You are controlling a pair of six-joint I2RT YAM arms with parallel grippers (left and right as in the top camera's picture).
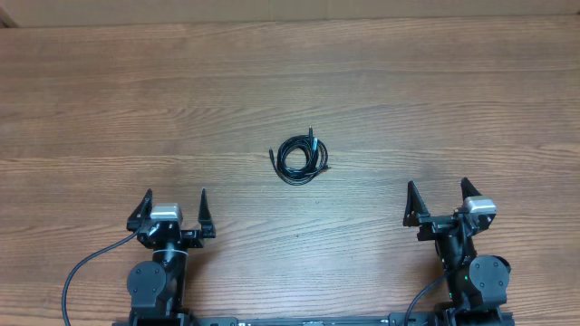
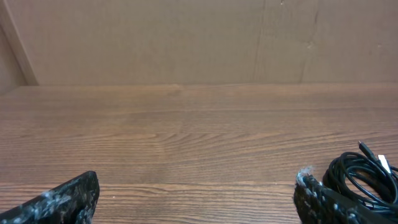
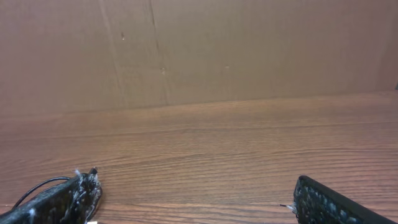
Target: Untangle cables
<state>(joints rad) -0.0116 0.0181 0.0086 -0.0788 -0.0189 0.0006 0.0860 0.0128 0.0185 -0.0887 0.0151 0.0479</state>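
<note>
My left gripper is going to close on the side of the black coil (image 1: pixel 278 161) (image 2: pixel 330 177) nearest to it, beside the loose plug that sticks out there.
The cables (image 1: pixel 302 157) lie bundled as one small black coil near the middle of the wooden table, small plugs sticking out at its edges. In the left wrist view the coil (image 2: pixel 364 177) shows at the far right, just beyond my right-hand fingertip (image 2: pixel 308 186). The right wrist view catches only a thin loop of cable (image 3: pixel 37 185) at the lower left. My left gripper (image 1: pixel 174 199) stands open at the near left, well short of the coil, with nothing between its fingers. At the near right my right gripper (image 1: pixel 437 188) is likewise open and empty.
Thicker black arm cables (image 1: pixel 86 267) trail from both arm bases at the near edge. A brown cardboard wall (image 2: pixel 186 37) rises along the table's far edge. Bare wood table (image 1: pixel 136 100) surrounds the coil on all sides.
</note>
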